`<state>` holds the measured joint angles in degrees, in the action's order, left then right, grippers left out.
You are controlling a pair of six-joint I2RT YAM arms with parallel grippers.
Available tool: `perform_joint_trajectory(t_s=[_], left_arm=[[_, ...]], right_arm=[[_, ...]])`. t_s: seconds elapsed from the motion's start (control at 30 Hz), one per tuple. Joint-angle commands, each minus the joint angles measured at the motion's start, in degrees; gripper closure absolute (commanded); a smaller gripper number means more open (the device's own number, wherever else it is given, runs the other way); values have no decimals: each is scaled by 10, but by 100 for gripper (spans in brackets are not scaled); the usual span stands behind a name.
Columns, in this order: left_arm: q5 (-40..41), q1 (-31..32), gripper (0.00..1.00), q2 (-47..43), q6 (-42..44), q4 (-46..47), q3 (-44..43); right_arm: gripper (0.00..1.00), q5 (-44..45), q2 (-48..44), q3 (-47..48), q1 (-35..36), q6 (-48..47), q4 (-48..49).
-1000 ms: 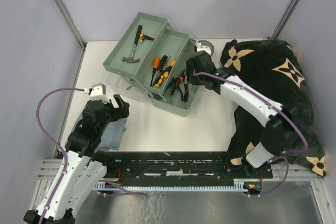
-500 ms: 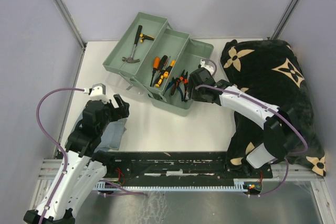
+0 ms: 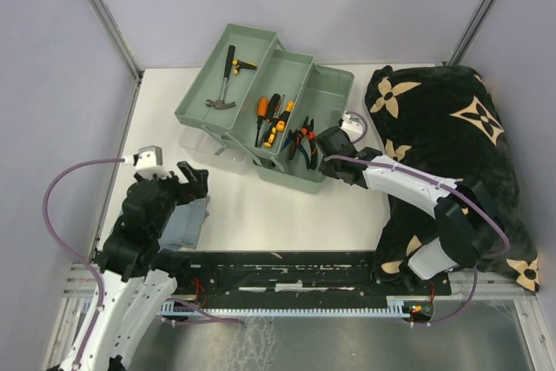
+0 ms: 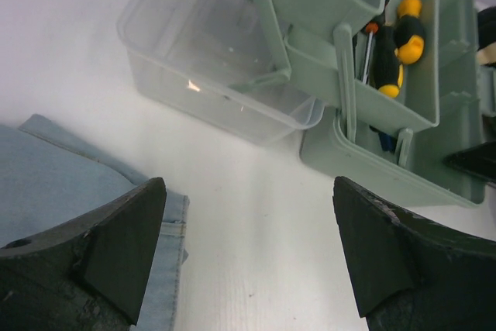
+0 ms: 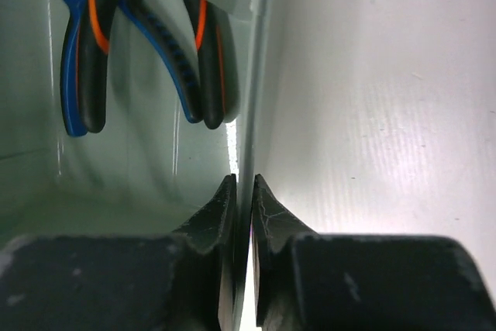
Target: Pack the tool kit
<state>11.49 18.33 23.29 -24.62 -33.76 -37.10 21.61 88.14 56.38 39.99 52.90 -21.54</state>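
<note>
The translucent lid's outer edge (image 3: 182,135) (image 4: 133,12), near its corner closest to the grey-blue cloth, is the next place my left gripper needs to go to and close on.
The pale green toolbox (image 3: 295,178) stands open at the table's middle back, trays folded out. A small hammer (image 3: 224,84) lies in the far tray, orange and black screwdrivers (image 3: 271,119) in the middle tray, and pliers (image 3: 302,141) in the base. My right gripper (image 3: 328,155) is at the box's near right corner, shut on its thin side wall (image 5: 260,52), one finger inside and one outside; the pliers (image 5: 101,44) lie just inside. My left gripper (image 4: 248,184) hangs open over bare table, with nothing between its fingers. It is short of the translucent lid (image 4: 209,52).
A folded grey-blue cloth (image 3: 184,221) lies under the left gripper's left finger. A black blanket with beige flower marks (image 3: 452,145) fills the right side, under the right arm. Grey walls close in the back and sides.
My right gripper came from the box's far right side to its near right corner and shut on the wall. The box shifted slightly. The left arm drew back a little.
</note>
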Motion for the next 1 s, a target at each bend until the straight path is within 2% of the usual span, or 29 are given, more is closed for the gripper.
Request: perform_joint_trajectory(t_s=[0.0,0.1,0.17,0.27,0.43,0.6,0.8,0.97], left_arm=[[25,-3,5,-86,5,40,-5],[38,-3,4,-121,6,52,-5],[64,-3,4,-111,3,46,-19],[95,-3,3,-56,11,27,-55],[211,-3,2,50,38,-5,-132],[210,-3,1,99,36,14,-183],[200,-6,0,203,19,10,-240],[197,-55,1,237,4,29,-274]], right_arm=[[89,47,-27,-63,-1,-29,-52],[91,59,-39,-93,-1,-42,-41],[92,68,-44,-107,-2,-56,-37],[92,85,-51,-114,-2,-68,-40],[96,87,-61,-124,-2,-86,-29],[97,101,-64,-127,-5,-87,-39],[97,81,-71,-141,-10,-99,-16],[90,61,-71,-147,-13,-110,3]])
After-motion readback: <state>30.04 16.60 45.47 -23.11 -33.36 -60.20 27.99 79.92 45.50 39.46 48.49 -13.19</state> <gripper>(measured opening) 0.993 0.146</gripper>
